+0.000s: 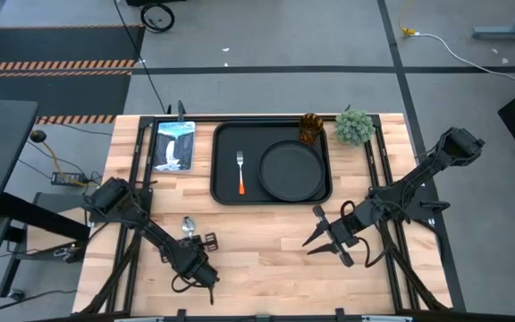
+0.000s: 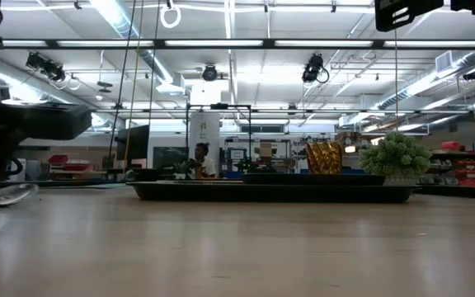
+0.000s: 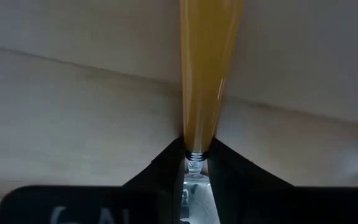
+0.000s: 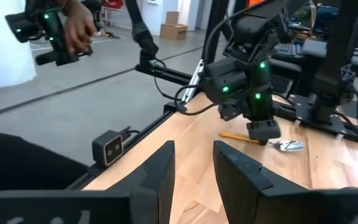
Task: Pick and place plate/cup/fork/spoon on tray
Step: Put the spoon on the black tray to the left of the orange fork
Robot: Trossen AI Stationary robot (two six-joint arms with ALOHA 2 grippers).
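The spoon's bowl faces my wrist as my left gripper pinches its neck; I should open, turn the gripper, take the spoon's yellow handle [image 3: 206, 78].
The spoon, with a yellow handle [image 4: 238, 136] and a silver bowl [image 1: 188, 225], lies near the table's left front. My left gripper [image 1: 191, 241] points steeply down and is shut on it. The fork [image 1: 240, 173] and the round black plate [image 1: 291, 170] lie on the black tray [image 1: 225, 134]. The amber cup [image 1: 309, 128] stands at the tray's far right corner; I cannot tell whether it is inside the rim. My right gripper [image 1: 314, 229] hangs open near the tray's front right, touching nothing. My left gripper pinches the spoon's thin silver neck [image 3: 194, 157], where the yellow handle begins, between its two fingertips [image 3: 166, 163]. The fingers come from above, slanting down, and lie across the spoon. In the right wrist view handle and bowl [image 4: 289, 145] lie low on the wood.
A green potted plant [image 1: 354, 127] stands right of the cup, and a blue-white picture card [image 1: 173, 145] lies left of the tray. Bare wood spans the table's near half. Beyond the table's near edge a person's hand [image 4: 76, 28] holds a dark device.
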